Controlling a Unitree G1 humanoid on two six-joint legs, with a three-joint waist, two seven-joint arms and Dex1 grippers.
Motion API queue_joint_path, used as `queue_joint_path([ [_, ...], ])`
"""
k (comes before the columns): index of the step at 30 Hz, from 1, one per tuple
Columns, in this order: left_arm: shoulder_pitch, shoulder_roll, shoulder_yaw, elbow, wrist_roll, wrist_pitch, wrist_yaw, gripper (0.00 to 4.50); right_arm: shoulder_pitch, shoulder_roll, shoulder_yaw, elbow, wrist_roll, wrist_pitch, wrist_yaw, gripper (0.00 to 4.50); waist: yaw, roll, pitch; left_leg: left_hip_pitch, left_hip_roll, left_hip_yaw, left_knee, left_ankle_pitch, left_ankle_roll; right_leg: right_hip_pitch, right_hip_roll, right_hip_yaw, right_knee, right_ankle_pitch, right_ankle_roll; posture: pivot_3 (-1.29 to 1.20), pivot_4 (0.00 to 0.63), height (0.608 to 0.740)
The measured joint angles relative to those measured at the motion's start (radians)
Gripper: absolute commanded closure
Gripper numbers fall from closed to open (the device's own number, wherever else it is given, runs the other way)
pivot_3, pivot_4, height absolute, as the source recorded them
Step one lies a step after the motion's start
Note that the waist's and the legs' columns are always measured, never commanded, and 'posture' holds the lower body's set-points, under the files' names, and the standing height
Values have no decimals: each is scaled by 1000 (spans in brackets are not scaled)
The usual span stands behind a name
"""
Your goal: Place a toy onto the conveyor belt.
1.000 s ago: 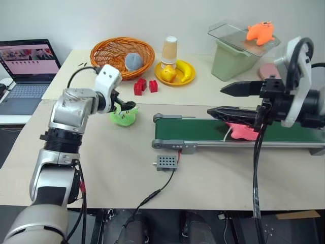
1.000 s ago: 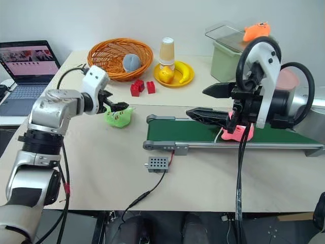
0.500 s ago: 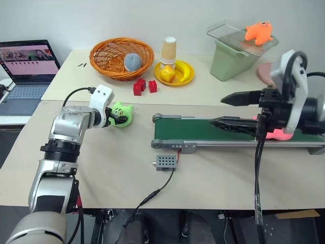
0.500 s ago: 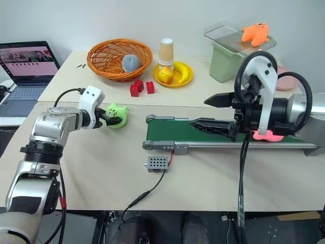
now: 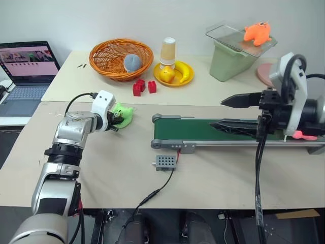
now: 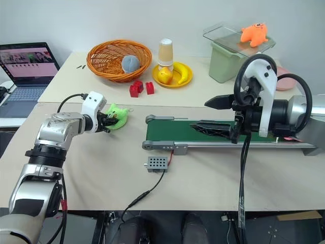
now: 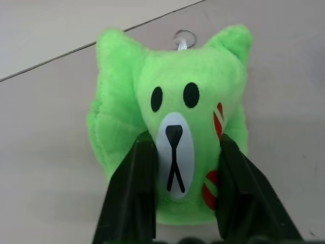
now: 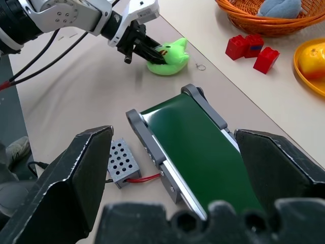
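Note:
My left gripper is going to the belt's end [image 5: 186, 126] near the grey control box. It will let go of the green plush toy there.
A green plush toy [image 5: 125, 112] with a bear face lies on the table to the left of the conveyor belt [image 5: 203, 131]. My left gripper [image 5: 117, 119] is shut on it, and in the left wrist view its two fingers [image 7: 136, 193] pinch the toy [image 7: 172, 112] on both sides of the muzzle. The belt is dark green in a grey frame, with a red wire [image 5: 179, 151] leading to a small grey control box [image 5: 166, 162]. My right gripper [image 5: 218, 113] hangs open above the middle of the belt, holding nothing. A pink toy [image 5: 303, 135] peeks out at the belt's right end.
At the back stand an orange basket [image 5: 109, 63] holding a blue-grey plush, red bricks [image 5: 144, 86], a yellow plate [image 5: 175, 79] with fruit, and a paper cup [image 5: 169, 50]. A green bin [image 5: 231, 63] carries an orange toy [image 5: 258, 31] on its lid. A laptop [image 5: 25, 66] sits far left.
My left gripper came down and shut on the green toy, which still lies on the table. The pink toy has ridden the belt to its right end. The right gripper stayed open.

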Motion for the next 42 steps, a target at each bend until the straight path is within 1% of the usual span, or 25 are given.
queue_joint_path([
  [2,0,10,-12,-6,3,-2,-12,3598,0,0,0,0,0,0,0,0,0,0,0,0,0,0,0,0,0,0,0,0,0,0,0,0,150,734],
  [5,-9,55,-48,-20,10,3,-64,3598,0,0,0,1,-1,0,1,0,-2,0,0,0,0,0,0,0,0,0,0,0,0,0,0,0,150,734],
  [9,-93,130,-78,-13,27,3,-125,3598,2,-3,0,3,-14,0,5,0,-1,0,0,-2,0,0,0,0,0,-1,0,-1,0,0,0,0,150,734],
  [13,-169,144,-84,-49,22,-16,-198,3598,7,-3,-1,8,-21,0,6,0,9,0,0,-3,0,0,0,0,0,-1,0,-1,0,0,0,0,150,734],
  [18,-228,99,-155,-175,-28,-41,-362,3598,7,7,1,9,-23,0,4,0,15,0,0,-4,-1,1,1,-1,1,-1,0,-1,-1,0,1,0,150,734],
  [21,-247,79,-206,-204,-28,-106,-430,3598,5,19,1,8,-25,0,-6,0,11,0,0,-3,-2,1,1,-1,1,-1,0,-1,0,0,1,0,150,734],
  [23,-271,45,-232,-206,-27,-141,-463,3598,3,26,0,3,-15,0,-28,0,9,0,0,-3,-2,1,1,-1,1,-1,0,-1,0,0,1,0,150,734],
  [27,-302,-9,-259,-194,-28,-190,-504,3598,6,27,-8,-22,8,10,-60,0,7,0,0,-3,-2,1,1,-1,1,-1,0,0,0,0,1,0,150,734],
  [32,-305,-58,-300,-185,-27,-221,-556,3598,21,26,-47,-49,53,28,-110,0,6,-1,0,-3,-1,1,1,-1,2,-1,0,0,0,0,1,0,150,734],
  [35,-291,-69,-334,-189,-17,-255,-585,3598,44,25,-70,-64,84,36,-140,0,6,-1,0,-3,-1,0,1,-1,2,-1,0,0,-1,0,1,0,150,734],
  [39,-251,-73,-389,-180,30,-326,-599,3598,63,14,-92,-81,123,40,-185,0,5,-1,0,-3,-1,0,1,-1,2,-1,0,0,-1,1,1,0,150,734],
  [42,-239,-74,-400,-168,48,-354,-600,3598,66,4,-110,-86,145,40,-202,0,5,-1,0,-3,-1,0,1,-2,3,-1,0,1,-1,1,1,0,150,734],
])
